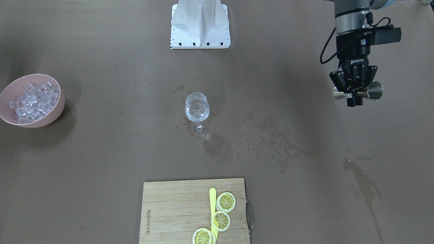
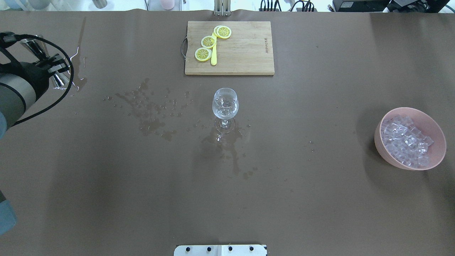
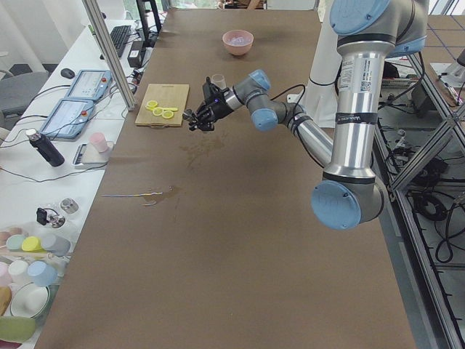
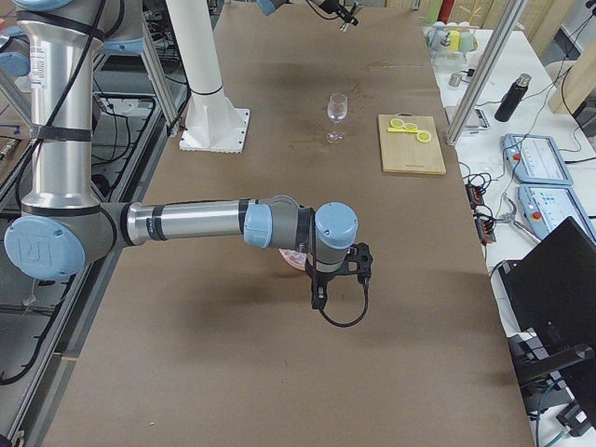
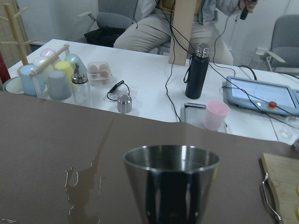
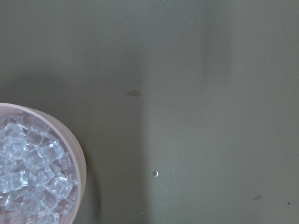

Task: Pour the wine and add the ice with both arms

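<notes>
Next, I release the steel jigger with my left gripper on the bare table (image 1: 311,124) beside the spill patches, away from the glass.
A stemmed wine glass (image 1: 197,108) stands mid-table with a little clear wine (image 1: 196,116) in it; it also shows in the overhead view (image 2: 225,105). The ice (image 1: 34,100) fills a pink bowl (image 1: 51,118), also seen overhead (image 2: 437,156) and in the right wrist view (image 6: 77,158). My left gripper (image 1: 354,97) is shut on a steel jigger (image 1: 373,90) above the table's left end, far from the glass. The jigger's cup (image 5: 171,186) shows at the lower middle of the left wrist view. My right gripper (image 4: 321,281) hangs by the bowl (image 4: 293,261); I cannot tell whether it is open.
A wooden cutting board (image 1: 176,210) with lemon slices (image 1: 225,202) and a yellow knife (image 1: 213,200) lies at the operators' edge. Wet spill patches (image 1: 271,142) spread between the glass and my left arm. The white base block (image 1: 200,23) stands at the robot's edge.
</notes>
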Available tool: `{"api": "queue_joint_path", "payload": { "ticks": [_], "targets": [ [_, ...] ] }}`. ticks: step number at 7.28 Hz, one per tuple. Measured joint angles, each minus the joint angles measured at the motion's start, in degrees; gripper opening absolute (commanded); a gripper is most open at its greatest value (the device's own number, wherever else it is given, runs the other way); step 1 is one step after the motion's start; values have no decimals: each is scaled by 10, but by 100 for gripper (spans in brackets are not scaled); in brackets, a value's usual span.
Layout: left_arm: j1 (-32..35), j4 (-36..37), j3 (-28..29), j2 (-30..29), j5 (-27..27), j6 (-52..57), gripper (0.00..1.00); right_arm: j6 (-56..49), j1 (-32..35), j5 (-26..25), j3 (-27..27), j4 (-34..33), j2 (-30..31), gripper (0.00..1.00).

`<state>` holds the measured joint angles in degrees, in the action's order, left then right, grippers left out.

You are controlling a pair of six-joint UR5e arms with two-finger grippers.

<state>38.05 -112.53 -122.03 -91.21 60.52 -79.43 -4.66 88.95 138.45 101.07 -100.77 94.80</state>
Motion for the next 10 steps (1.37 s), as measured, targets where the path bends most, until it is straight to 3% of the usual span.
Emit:
{"api": "queue_joint_path", "payload": {
  "ticks": [5,10],
  "targets": [
    [-140,-13,115,1,-221,-141,0,0,0,1,-2,0,0,100],
    [-174,-9,231,-51,-294,-184,0,0,0,0,-3,0,0,100]
  ]
}}
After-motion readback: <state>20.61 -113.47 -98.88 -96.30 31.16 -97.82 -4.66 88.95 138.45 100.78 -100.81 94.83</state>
